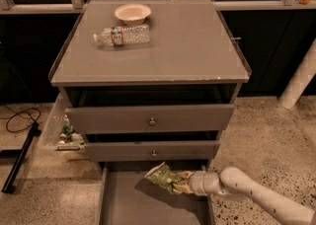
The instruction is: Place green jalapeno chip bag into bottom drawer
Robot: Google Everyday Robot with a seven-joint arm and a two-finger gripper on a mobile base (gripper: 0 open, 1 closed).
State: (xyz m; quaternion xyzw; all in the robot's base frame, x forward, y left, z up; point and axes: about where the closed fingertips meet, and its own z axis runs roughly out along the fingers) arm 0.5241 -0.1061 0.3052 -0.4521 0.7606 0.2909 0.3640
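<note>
The green jalapeno chip bag, now hanging over the bottom drawer, will be let go by my gripper on the bottom drawer's inside, in the middle [159, 186] near the drawer's back edge.
The green jalapeno chip bag [161, 175] is a crinkly light-green bag held just above the bottom drawer [128, 204], a pulled-out shallow grey tray at the lower middle of the camera view. My gripper [181, 182] reaches in from the lower right on a white arm and is shut on the bag's right end. The bag hangs over the drawer's back right part, under the middle drawer's front, and casts a shadow on the tray floor.
Two upper drawers with round knobs [152, 121] stand slightly open. On the cabinet top lie a clear water bottle [122, 36] and a pale bowl [132, 13]. A clear bin with items [64, 132] hangs at the cabinet's left. A white post [298, 83] stands at right.
</note>
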